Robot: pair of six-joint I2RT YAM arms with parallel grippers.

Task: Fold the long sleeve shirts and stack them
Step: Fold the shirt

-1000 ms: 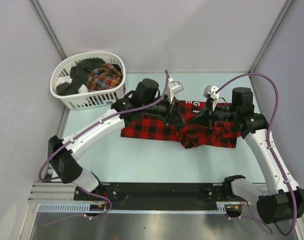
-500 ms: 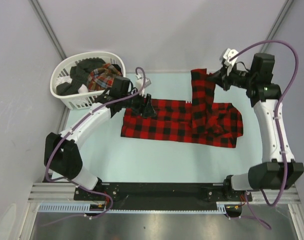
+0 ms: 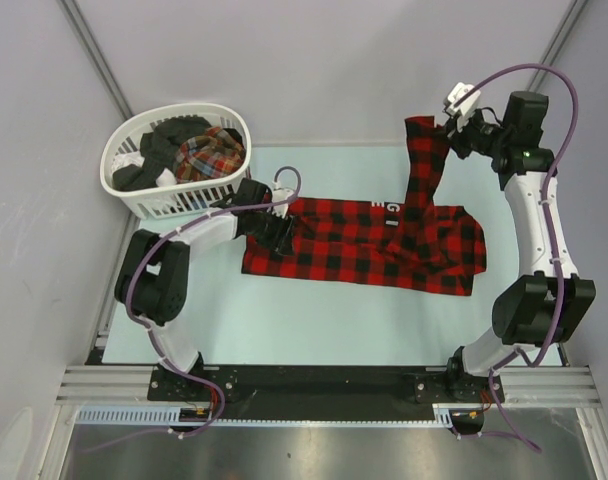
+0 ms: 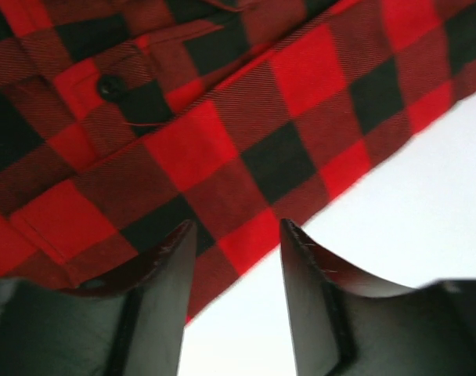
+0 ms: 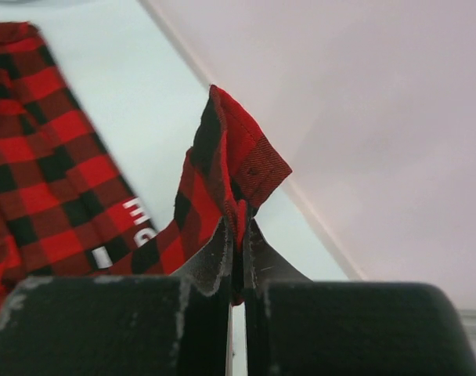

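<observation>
I need to let go of the sleeve's cuff with my right gripper on the checked shirt's body [image 3: 297,223], near the hem by the white basket.
A red-and-black checked long sleeve shirt [image 3: 354,245] lies spread on the pale table. One sleeve [image 3: 421,165] is pulled up toward the back right, where my right gripper [image 3: 444,133] is shut on its cuff. In the right wrist view the cuff [image 5: 242,160] sticks up from my right gripper [image 5: 239,235], with the shirt body [image 5: 42,157] below. My left gripper [image 3: 284,230] stands open at the shirt's left end. In the left wrist view my left gripper [image 4: 234,235] hangs over the shirt's hem [image 4: 254,235], with nothing between the fingers. A finer plaid shirt [image 3: 209,155] lies in the basket.
The white slatted basket [image 3: 174,205] stands at the back left, holding dark clothes beside the plaid shirt. Grey walls close in the back and both sides. Bare table [image 3: 314,320] runs in front of the shirt, down to the arms' mounting rail [image 3: 304,380].
My right gripper has carried the sleeve cuff up and away to the back right, unfolding the sleeve. My left gripper let go of the shirt, opened and moved to its left end.
</observation>
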